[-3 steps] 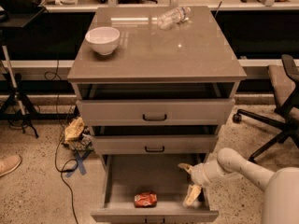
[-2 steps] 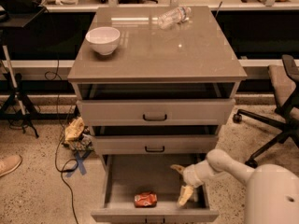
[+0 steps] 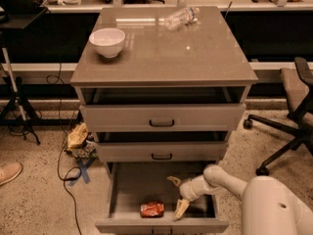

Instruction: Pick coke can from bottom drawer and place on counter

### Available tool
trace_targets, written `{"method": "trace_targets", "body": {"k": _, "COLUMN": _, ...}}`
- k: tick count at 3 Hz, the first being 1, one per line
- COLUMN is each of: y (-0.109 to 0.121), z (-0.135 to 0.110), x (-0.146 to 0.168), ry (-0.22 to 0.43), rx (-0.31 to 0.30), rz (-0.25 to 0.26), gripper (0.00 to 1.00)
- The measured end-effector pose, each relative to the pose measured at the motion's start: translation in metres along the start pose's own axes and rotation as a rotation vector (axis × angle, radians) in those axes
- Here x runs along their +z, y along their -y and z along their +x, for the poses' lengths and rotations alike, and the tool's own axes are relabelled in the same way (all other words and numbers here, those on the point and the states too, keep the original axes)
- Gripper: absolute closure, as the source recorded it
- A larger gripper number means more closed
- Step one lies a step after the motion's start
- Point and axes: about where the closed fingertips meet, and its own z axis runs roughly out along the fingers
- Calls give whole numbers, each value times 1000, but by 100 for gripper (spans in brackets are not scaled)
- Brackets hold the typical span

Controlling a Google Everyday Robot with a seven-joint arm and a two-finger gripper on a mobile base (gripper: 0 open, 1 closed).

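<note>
Next, my gripper closes on the coke can's end (image 3: pixel 159 209) that faces the white arm, inside the open bottom drawer.
The coke can (image 3: pixel 152 209) is red and dented. It lies on its side on the floor of the open bottom drawer (image 3: pixel 122 192), near the front. My gripper (image 3: pixel 175 196) is inside the drawer, just right of the can and apart from it. Its fingers are spread: one fingertip (image 3: pixel 173 180) sits farther back, the other (image 3: pixel 180 210) near the drawer front. It holds nothing. The white arm reaches in from the lower right. The counter (image 3: pixel 195 58) is the glossy grey-brown top of the cabinet.
A white bowl (image 3: pixel 107 41) stands on the counter at the left and a clear plastic bottle (image 3: pixel 181 17) lies at its back. The two upper drawers stand slightly open. An office chair (image 3: pixel 293 116) is at the right. Cables and clutter (image 3: pixel 78 141) lie on the floor at the left.
My gripper has moved left inside the bottom drawer, closer to the coke can. The can has not moved.
</note>
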Motion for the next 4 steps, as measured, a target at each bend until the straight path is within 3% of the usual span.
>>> {"method": "trace_targets", "body": {"k": 1, "y": 15, "z": -9, "x": 19, "ry": 38, "rx": -11, "rz": 58, "gripper": 0}}
{"method": "trace_targets", "body": {"k": 2, "y": 16, "z": -10, "x": 29, "ry": 41, "rx": -24, "rz": 53, "gripper": 0}}
{"method": "trace_targets", "body": {"k": 4, "y": 39, "z": -27, "x": 56, "ry": 16, "rx": -133, "rz": 73, "gripper": 0}}
